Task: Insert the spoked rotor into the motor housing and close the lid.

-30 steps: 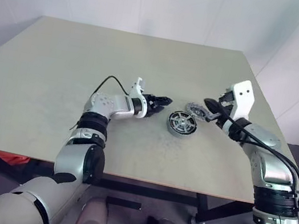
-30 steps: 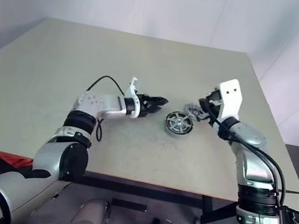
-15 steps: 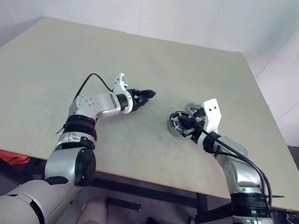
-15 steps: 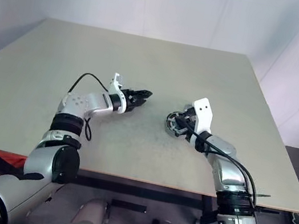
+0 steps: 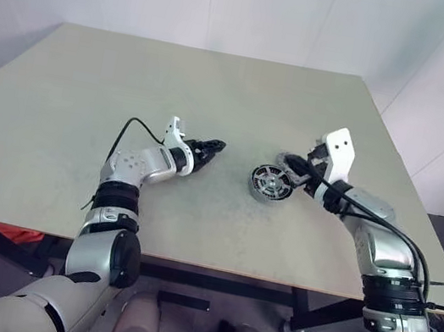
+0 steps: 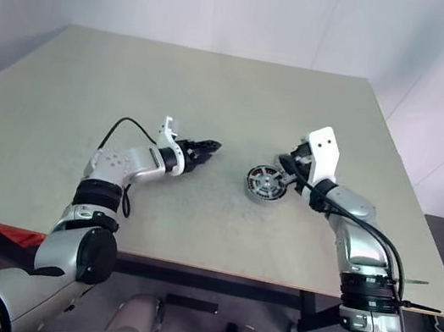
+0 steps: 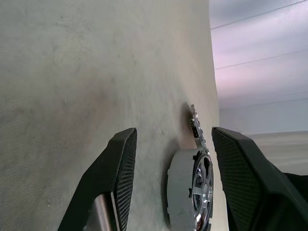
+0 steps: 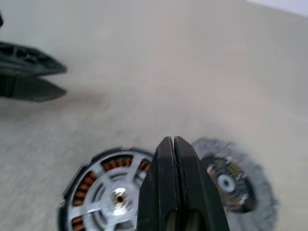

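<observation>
The motor housing is right of the table's middle, beside the robot's right gripper, so the right gripper needs to come around, grab the housing's near rim [image 5: 284, 197] and bring it toward the middle first.
The motor housing [image 5: 257, 191] stands on the table right of centre. The spoked rotor [image 8: 118, 197] sits in it, and copper windings show between its silvery spokes. Just behind the housing lies the lid [image 8: 236, 183], a flat grey disc with a dark hub. My right gripper [image 5: 285, 158] is shut and empty, its tips low over the gap between housing and lid. The left gripper [image 5: 217, 145] hovers to the left of the housing, pointing at it, open with nothing between its fingers [image 7: 122, 159]. It also appears in the right wrist view as the left gripper [image 8: 29, 72].
The tan table [image 5: 86, 108] stretches wide to the left and back. Its right edge [image 5: 421, 210] runs close behind my right arm. A black cable [image 5: 139, 126] loops off the left wrist.
The left gripper has drawn back leftward, away from the housing, still open. The right gripper dipped down toward the housing half a second ago and has come back over the lid, open earlier but now shut.
</observation>
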Action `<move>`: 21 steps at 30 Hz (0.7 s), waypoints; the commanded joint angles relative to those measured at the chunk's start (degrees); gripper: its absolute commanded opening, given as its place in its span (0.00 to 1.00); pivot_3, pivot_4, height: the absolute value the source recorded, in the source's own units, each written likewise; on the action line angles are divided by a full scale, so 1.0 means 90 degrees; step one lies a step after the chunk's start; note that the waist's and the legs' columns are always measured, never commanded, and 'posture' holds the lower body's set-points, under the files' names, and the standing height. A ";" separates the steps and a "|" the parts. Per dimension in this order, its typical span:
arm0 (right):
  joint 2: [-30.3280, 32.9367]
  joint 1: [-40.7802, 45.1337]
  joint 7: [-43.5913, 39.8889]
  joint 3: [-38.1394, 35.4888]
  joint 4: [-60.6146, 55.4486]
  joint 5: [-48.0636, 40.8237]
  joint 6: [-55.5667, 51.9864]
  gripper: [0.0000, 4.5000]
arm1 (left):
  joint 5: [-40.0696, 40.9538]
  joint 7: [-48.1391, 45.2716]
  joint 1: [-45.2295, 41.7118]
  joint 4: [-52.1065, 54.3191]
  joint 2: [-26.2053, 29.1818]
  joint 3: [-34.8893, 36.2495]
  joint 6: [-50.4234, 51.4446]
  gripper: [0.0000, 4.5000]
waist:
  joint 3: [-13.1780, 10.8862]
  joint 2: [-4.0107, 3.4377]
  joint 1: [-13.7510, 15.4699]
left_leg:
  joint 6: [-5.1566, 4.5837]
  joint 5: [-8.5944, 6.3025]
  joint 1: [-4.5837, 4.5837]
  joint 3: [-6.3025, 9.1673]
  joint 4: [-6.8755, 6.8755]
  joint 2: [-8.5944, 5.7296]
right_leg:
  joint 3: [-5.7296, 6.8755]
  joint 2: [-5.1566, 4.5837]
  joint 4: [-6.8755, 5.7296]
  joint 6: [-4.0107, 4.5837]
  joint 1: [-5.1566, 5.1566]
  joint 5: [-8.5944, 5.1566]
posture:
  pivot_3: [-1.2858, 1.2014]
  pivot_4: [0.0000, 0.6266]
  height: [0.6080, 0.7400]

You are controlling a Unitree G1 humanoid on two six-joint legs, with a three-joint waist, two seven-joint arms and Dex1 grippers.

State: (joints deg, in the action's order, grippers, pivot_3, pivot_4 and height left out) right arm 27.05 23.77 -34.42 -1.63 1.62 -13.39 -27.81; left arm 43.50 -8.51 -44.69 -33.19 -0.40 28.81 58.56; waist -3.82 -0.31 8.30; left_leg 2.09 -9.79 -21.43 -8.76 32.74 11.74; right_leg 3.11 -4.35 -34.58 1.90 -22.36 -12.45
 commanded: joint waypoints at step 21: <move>0.0718 0.0303 -0.0671 0.0270 -0.0507 0.0489 0.0865 0.00 | -0.0020 -0.0114 0.0034 0.0142 0.0213 -0.0133 -0.0455 0.58 | 0.0000 0.0000 -0.0111 | -0.0007 -0.0004 0.0017 0.0000 0.0001 -0.0001 | -0.0001 -0.0002 -0.0002 -0.0005 0.0016 -0.0003 | 0.52 0.00 1.00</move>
State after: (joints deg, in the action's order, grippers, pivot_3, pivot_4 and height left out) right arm 30.62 24.86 -36.52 0.04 0.69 -9.84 -22.89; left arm 43.36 -8.54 -43.69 -33.23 1.09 28.36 55.22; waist -3.82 -0.30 7.30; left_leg 2.03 -9.83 -21.32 -8.75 32.75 11.73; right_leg 3.10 -4.36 -34.60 1.85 -22.22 -12.49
